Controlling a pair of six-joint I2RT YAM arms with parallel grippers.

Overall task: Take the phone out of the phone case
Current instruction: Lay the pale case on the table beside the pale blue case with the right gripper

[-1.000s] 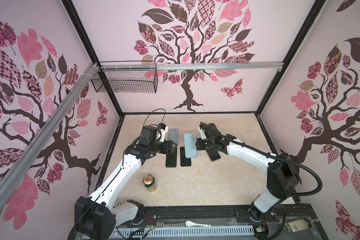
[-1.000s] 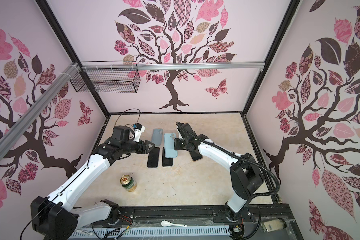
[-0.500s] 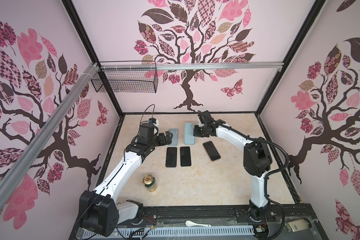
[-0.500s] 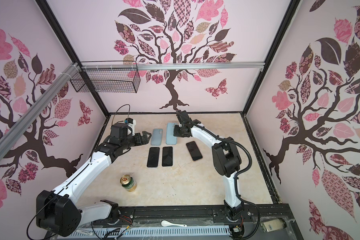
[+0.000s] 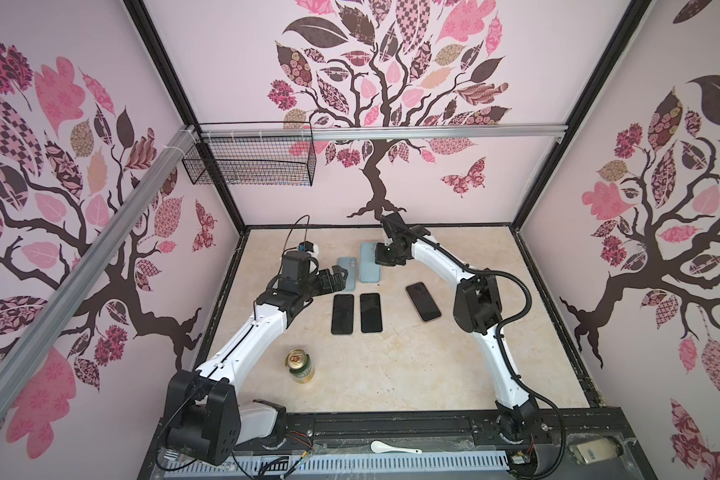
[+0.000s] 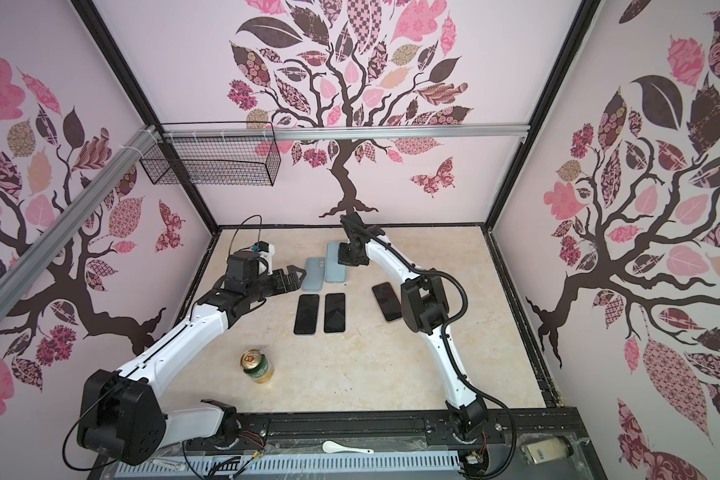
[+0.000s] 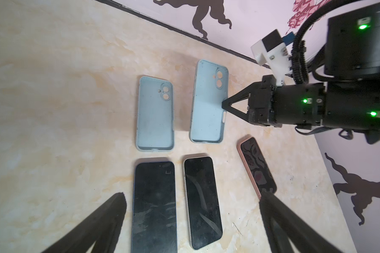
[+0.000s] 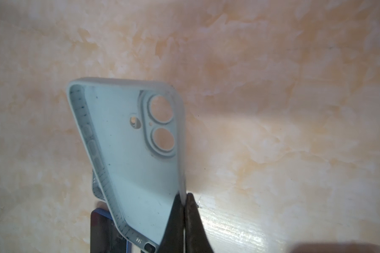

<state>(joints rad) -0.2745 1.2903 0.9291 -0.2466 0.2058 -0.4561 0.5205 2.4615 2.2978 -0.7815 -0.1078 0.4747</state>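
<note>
My right gripper will release the tilted case, still held over the table, on the marble table (image 5: 370,272) (image 8: 166,147) next to the flat light blue case.
Two bare black phones lie side by side, screens up: one (image 5: 342,314) on the left, one (image 5: 371,312) next to it. Behind them are two empty light blue phone cases. The left case (image 5: 347,272) lies flat. My right gripper (image 8: 183,199) is shut on the side wall of the other case (image 8: 136,157), which is tilted over the table. A third phone (image 5: 422,301), in a pink case, lies to the right. My left gripper (image 5: 336,277) is open and empty, high above the phones. In the left wrist view its fingers (image 7: 110,219) straddle the black phones.
A green drink can (image 5: 301,366) stands on the marble table (image 5: 391,374) nearer the front. A wire basket (image 5: 250,166) hangs on the back left wall. A white spoon (image 5: 393,448) lies on the front rail. Black frame edges border the table.
My right gripper has carried the light blue case from over the phones to the back, beside the other case. My left gripper has stayed wide open and moved a little to the back.
</note>
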